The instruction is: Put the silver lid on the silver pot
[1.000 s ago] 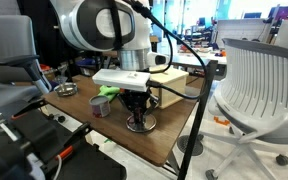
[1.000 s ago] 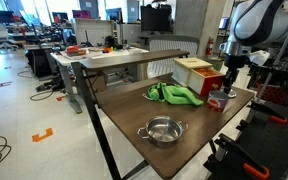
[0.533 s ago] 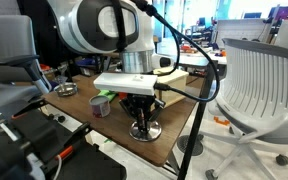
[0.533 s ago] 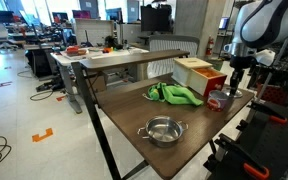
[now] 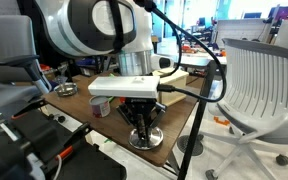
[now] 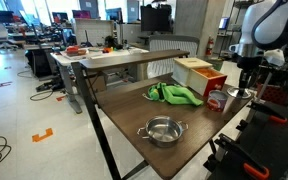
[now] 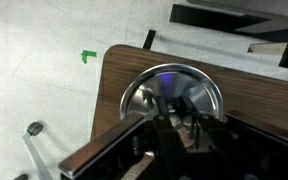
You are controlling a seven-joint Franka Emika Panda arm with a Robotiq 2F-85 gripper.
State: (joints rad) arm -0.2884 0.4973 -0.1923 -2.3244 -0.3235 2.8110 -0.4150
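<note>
The robot's gripper will release the silver lid on the wooden table (image 5: 80,105) beside the greyish cup, near the edge of the table.
The silver lid (image 7: 149,92) is a shiny round disc at the rounded corner of the wooden table (image 7: 114,75). It also shows in both exterior views (image 5: 150,139) (image 6: 240,94). My gripper (image 7: 174,112) points straight down over it, and its fingers are closed on the lid's centre knob. In an exterior view the gripper (image 5: 141,127) holds the lid at or just above the tabletop. The silver pot (image 6: 162,130) stands open and empty near the opposite table edge, far from the gripper, and shows small in an exterior view (image 5: 67,90).
A green cloth (image 6: 174,95), a wooden box (image 6: 194,70) and a metal can with a purple-and-red label (image 5: 102,105) sit on the table between the lid and the pot. The table edge and floor lie right beside the lid. Office chairs (image 5: 259,85) stand around.
My gripper and the lid have moved together about a hand's width toward the table corner, away from the can. The pot has not moved.
</note>
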